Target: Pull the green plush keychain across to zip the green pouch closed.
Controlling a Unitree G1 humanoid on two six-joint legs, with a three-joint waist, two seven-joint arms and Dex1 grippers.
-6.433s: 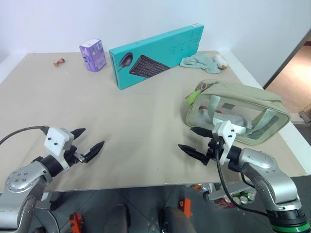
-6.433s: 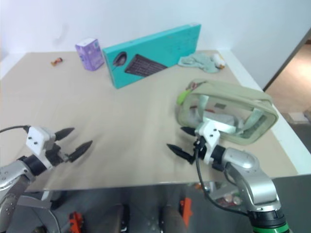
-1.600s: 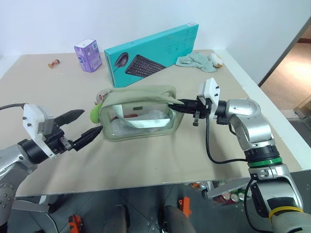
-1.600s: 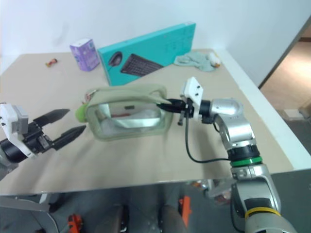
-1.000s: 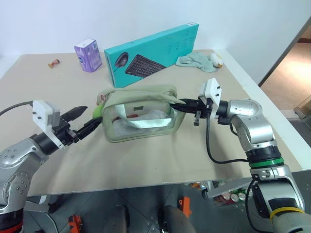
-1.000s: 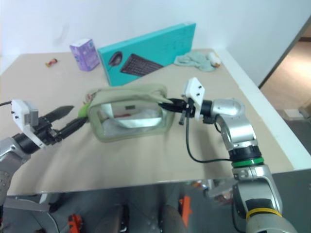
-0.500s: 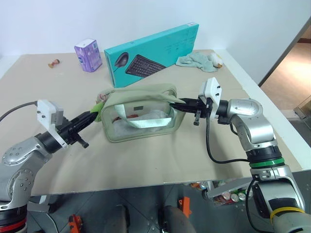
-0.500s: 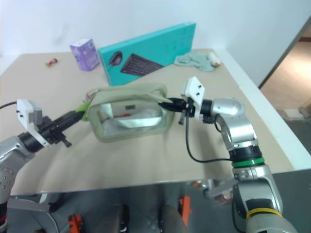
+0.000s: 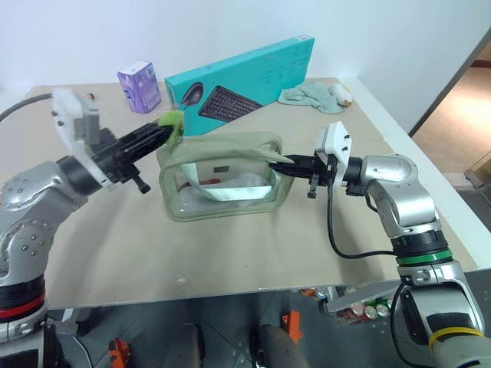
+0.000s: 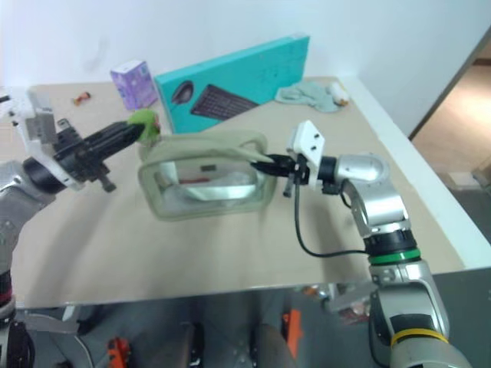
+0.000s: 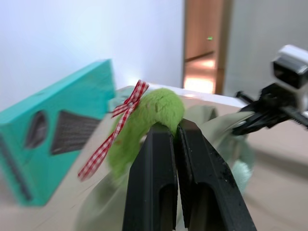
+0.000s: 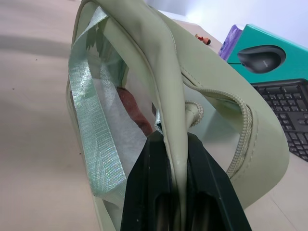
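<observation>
Next, my left gripper releases the green plush keychain on the middle of the green pouch's zipper top [image 9: 219,142]. The keychain is now lifted above the pouch's end.
The green pouch [image 9: 222,180] stands mid-table with its clear side facing me and its zipper top toward the back. Above its left end the lime green plush keychain [image 9: 172,123] is lifted off the table. My left gripper [image 9: 165,132] is shut on it. In the left wrist view the keychain [image 11: 154,115] with its red checked ribbon sits pinched at my left gripper [image 11: 174,129]. My right gripper [image 9: 285,163] is shut on the pouch's right end. The right wrist view shows the pouch's [image 12: 216,139] rim fabric clamped in the right gripper [image 12: 174,142].
A long teal keyboard box [image 9: 245,84] leans behind the pouch. A purple carton [image 9: 140,86] stands at the back left, and a pale mint cloth [image 9: 311,96] lies at the back right. The table's right edge [image 9: 406,161] runs close to my right arm.
My left gripper closed on the keychain, then rose up and to the right with it, from beside the pouch's left end to above it. Before that, the right gripper closed on the pouch and held it nearly still.
</observation>
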